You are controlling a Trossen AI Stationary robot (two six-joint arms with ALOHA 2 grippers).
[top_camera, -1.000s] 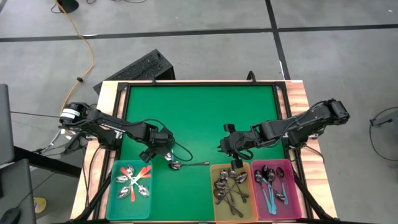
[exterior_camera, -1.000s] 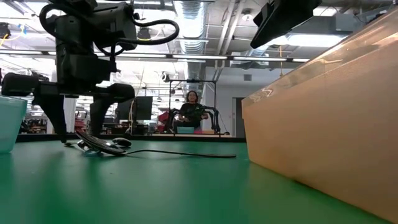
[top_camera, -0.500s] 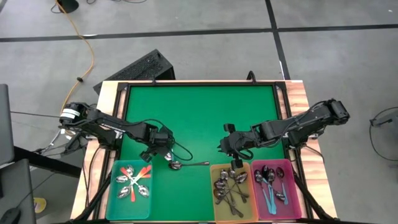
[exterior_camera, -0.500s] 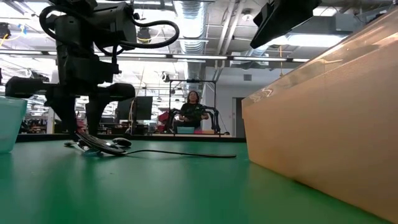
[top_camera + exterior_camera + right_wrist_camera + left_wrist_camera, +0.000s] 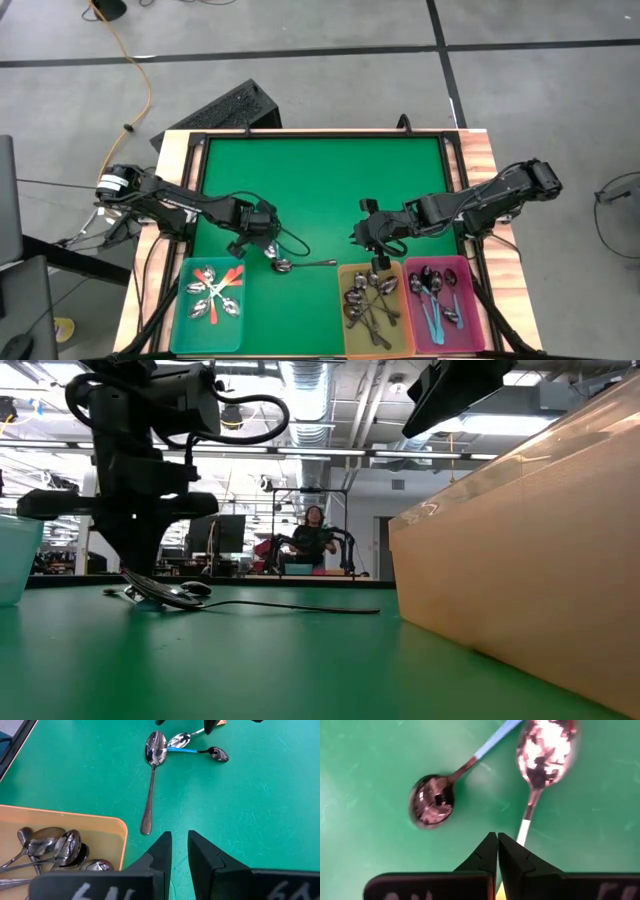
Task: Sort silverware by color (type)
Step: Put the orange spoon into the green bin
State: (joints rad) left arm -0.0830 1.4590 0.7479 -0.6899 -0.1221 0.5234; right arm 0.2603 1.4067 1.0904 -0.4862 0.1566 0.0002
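I will open my left gripper, line it up with the white-and-orange handle and close around its white part (image 5: 524, 827), because the handle slants past the outside of that gripper's closed fingers.
Three spoons lie together on the green mat (image 5: 320, 190). One is plain metal (image 5: 150, 790), one has a light-blue handle (image 5: 432, 805) and one has a white-and-orange handle (image 5: 546, 750). My left gripper (image 5: 497, 839) points down at them, shut. Its tips stand just beside the white part of that handle (image 5: 522, 832), which runs on behind one finger. The low view shows this gripper (image 5: 135, 555) low over the spoons. My right gripper (image 5: 180, 840) hangs open and holds nothing, above the far edge of the yellow bin (image 5: 372, 318). My left gripper's fingers (image 5: 512, 857) are closed tip to tip, coming from above. The white-and-orange handle (image 5: 522, 832) passes behind one finger, which hides any meeting point. I cannot tell whether the gripper touches it. The spoon's bowl rests on the mat.
At the near edge stand a teal bin (image 5: 183, 300) with orange-handled spoons, the yellow bin with metal spoons and a pink bin (image 5: 470, 300) with blue-handled ones. The yellow bin's wall (image 5: 520, 550) fills the right of the low view. A person sits far behind the table.
My left gripper has shut from wide open, staying in place over the spoons with a slight turn of the wrist. The spoons lie where they were.
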